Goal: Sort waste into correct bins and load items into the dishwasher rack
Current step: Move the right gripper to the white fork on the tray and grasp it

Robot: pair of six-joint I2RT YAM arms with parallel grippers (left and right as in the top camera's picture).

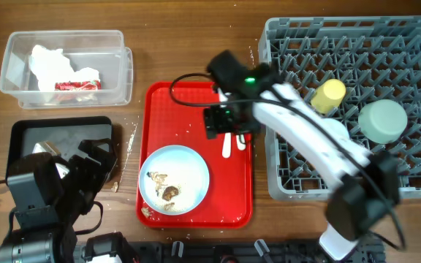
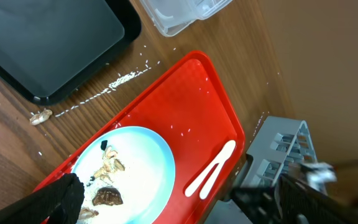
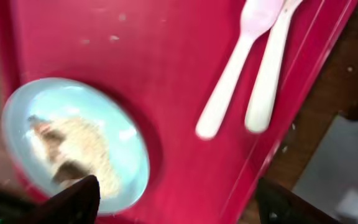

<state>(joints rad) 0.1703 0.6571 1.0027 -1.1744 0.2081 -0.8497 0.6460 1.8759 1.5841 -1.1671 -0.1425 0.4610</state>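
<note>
Next, I close my right gripper on the upper handle [image 1: 227, 134] [image 3: 243, 46], just below the head, of the white plastic utensil nearer the light blue plate.
A light blue plate [image 1: 174, 179] with brownish food scraps [image 1: 168, 193] lies on the red tray [image 1: 196, 109]. Two white plastic utensils [image 1: 227, 144] lie side by side at the tray's right edge. My right gripper [image 1: 229, 123] hovers open and empty over the tray, just above them; its wrist view shows the utensils [image 3: 235, 68] and the plate [image 3: 73, 143]. My left gripper [image 1: 97, 164] is open and empty over the black tray [image 1: 57, 131], with the plate [image 2: 135, 162] in its view. The clear box [image 1: 64, 66] holds tissue and a red-and-white wrapper [image 1: 77, 84]. The grey rack [image 1: 342, 44] holds the yellow-green cup [image 1: 327, 95] and a pale green dish [image 1: 382, 120].
A loose food scrap [image 2: 40, 116] and scattered grains [image 2: 120, 81] lie on the wooden table between the black tray [image 2: 55, 43] and the red tray [image 2: 197, 99]. The right arm reaches across the rack's left side. The light blue plate is in view.
</note>
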